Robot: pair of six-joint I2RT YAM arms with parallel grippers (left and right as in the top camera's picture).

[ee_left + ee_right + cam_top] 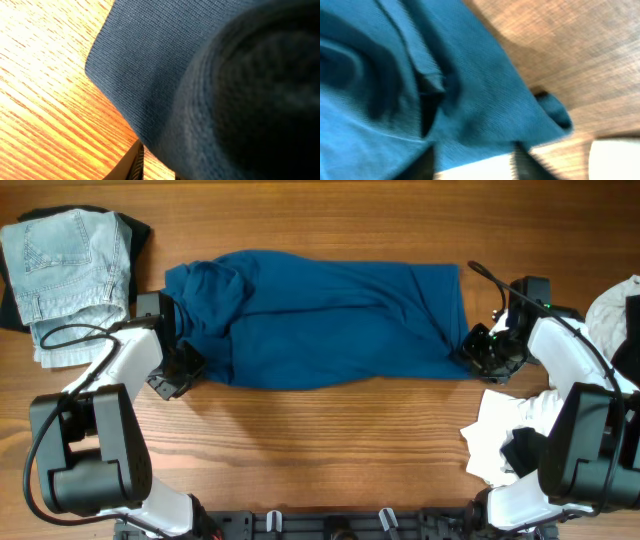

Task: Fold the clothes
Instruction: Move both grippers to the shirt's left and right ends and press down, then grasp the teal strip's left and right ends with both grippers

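Note:
The dark blue shirt bulges up against the robot's left gripper at its corner, so that gripper should back off and take the front hem nearer the middle (234,378).
The dark blue shirt (330,320) lies lengthwise across the middle of the wooden table (330,440), bunched at its left end. My left gripper (192,362) sits at the shirt's lower left corner. In the left wrist view one of its fingers (136,165) shows close under the hem of the shirt (210,85), and the cloth hides the tips. My right gripper (478,352) is at the shirt's lower right corner. In the blurred right wrist view it (474,148) stands open, fingers wide apart, with the shirt's edge (485,115) lying between them.
Folded pale denim (70,270) rests on a black piece (140,230) at the back left. A white garment (615,310) lies at the right edge, and a white and black piece (500,442) sits by the right arm's base. Cables trail from both arms.

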